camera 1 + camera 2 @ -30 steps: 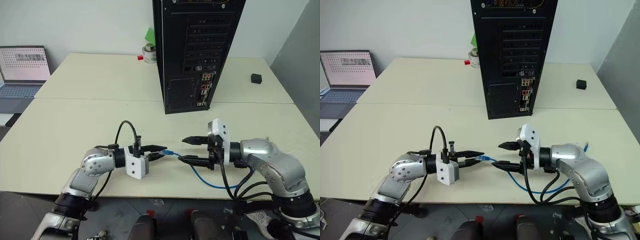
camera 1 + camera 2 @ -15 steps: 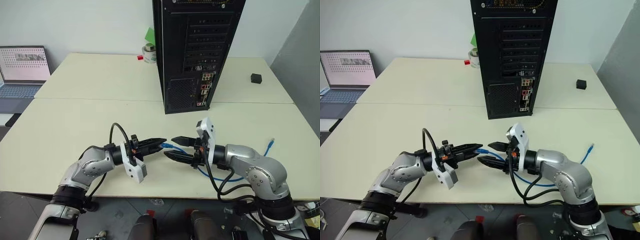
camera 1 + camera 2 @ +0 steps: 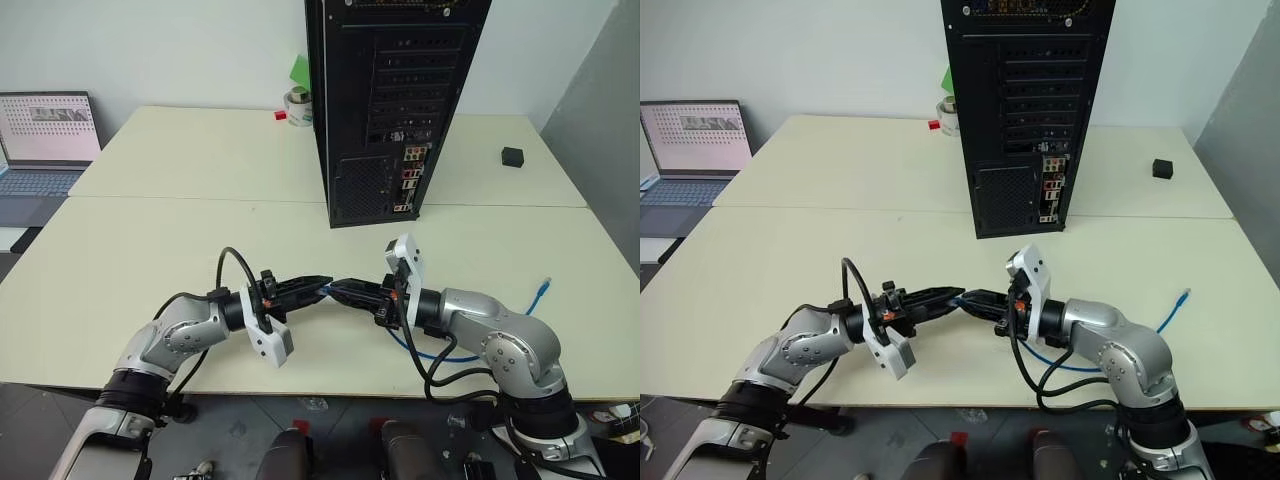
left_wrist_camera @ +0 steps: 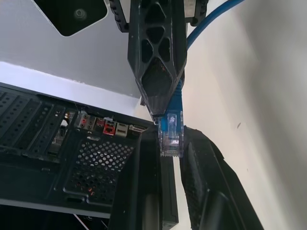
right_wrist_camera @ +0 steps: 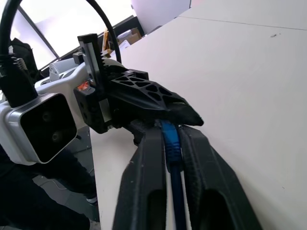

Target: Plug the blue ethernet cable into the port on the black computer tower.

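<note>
The fingers of my right gripper sit too high on the near plug, so next my right gripper regrips at the ribbed collar point(image 5: 173, 152) while my left gripper holds the plug.
The blue ethernet cable point(image 3: 430, 352) loops over the table in front of me, and its far plug point(image 3: 543, 290) lies at the right. Its near plug point(image 4: 171, 135) is pale and translucent. It is pinched in my left gripper point(image 3: 322, 287), which is shut on it and points right. My right gripper point(image 3: 338, 291) meets it tip to tip, shut on the blue cord point(image 5: 170, 143) just behind that plug. Both hover low over the table's near half. The black computer tower point(image 3: 390, 100) stands behind them. The port sits somewhere in its strip of coloured connectors point(image 3: 409, 180), too small to single out.
An open laptop point(image 3: 45, 140) sits at the far left. A small black cube point(image 3: 512, 156) lies right of the tower, and a tape roll point(image 3: 298, 105) with a green item stands behind the tower's left side. The table's front edge point(image 3: 330, 390) runs just below both arms.
My right gripper has moved left to meet the left gripper and has closed on the cable behind the plug. The left gripper kept its grip and rolled slightly.
</note>
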You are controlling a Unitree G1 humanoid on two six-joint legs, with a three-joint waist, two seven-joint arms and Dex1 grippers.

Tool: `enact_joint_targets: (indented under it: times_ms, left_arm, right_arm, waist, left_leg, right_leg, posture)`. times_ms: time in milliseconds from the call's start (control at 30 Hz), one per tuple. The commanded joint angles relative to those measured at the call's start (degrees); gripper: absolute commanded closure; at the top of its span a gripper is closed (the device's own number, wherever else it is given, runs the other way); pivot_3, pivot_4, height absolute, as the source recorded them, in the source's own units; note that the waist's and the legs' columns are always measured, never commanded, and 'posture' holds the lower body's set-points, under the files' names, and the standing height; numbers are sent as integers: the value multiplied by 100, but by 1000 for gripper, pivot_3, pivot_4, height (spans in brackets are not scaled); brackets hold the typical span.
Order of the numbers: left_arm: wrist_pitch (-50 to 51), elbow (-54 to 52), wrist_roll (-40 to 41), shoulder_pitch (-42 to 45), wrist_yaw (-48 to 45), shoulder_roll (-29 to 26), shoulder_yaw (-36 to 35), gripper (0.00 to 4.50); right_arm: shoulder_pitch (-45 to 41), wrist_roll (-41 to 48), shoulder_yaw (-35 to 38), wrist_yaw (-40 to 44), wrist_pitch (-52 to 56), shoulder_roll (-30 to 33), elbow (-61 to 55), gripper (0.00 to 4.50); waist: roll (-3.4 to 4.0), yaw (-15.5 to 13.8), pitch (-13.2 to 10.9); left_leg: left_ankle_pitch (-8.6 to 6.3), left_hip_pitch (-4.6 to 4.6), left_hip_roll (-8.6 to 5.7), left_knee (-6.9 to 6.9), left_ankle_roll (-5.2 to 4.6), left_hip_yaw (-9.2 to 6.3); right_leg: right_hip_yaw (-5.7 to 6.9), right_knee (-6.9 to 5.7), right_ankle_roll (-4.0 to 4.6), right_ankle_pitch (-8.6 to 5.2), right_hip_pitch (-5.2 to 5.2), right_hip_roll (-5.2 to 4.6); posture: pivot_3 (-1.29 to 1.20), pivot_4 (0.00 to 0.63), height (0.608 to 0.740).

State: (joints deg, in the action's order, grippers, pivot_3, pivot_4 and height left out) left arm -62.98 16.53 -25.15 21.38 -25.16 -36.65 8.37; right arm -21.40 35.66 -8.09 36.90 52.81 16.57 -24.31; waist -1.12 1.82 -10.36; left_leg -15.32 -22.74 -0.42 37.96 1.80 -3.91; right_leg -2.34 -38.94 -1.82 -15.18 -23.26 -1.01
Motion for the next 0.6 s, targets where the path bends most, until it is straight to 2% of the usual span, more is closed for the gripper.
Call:
enact_joint_targets:
  times_ms: [33, 500, 533, 600]
  left_arm:
    - [20, -187, -6, 36, 189, -53, -18, 4233]
    - [60, -178, -56, 47, 281, -81, 45, 4233]
    - [59, -170, -59, 55, 285, -81, 49, 4233]
    - [61, -158, -67, 71, 297, -85, 62, 4233]
  right_arm:
    - [-94, 94, -3, -13, -99, -23, -78, 4473]
    - [-69, 176, -16, 9, 2, -1, -79, 4473]
    - [-68, 170, -11, 6, -1, 9, -71, 3765]
    - [-74, 160, -2, -10, 8, 29, -57, 3340]
  waist:
    - [0, 0, 0]
    - [0, 0, 0]
    - [0, 0, 0]
    - [0, 0, 0]
  left_leg:
    - [0, 0, 0, 0, 0, 0]
    - [0, 0, 0, 0, 0, 0]
    - [0, 0, 0, 0, 0, 0]
    - [0, 0, 0, 0, 0, 0]
  right_leg:
    - [0, 0, 0, 0, 0, 0]
    - [0, 0, 0, 0, 0, 0]
    - [0, 0, 0, 0, 0, 0]
    - [0, 0, 0, 0, 0, 0]
  posture:
    - [0, 150, 740]
    - [0, 150, 740]
    - [0, 150, 740]
    - [0, 150, 740]
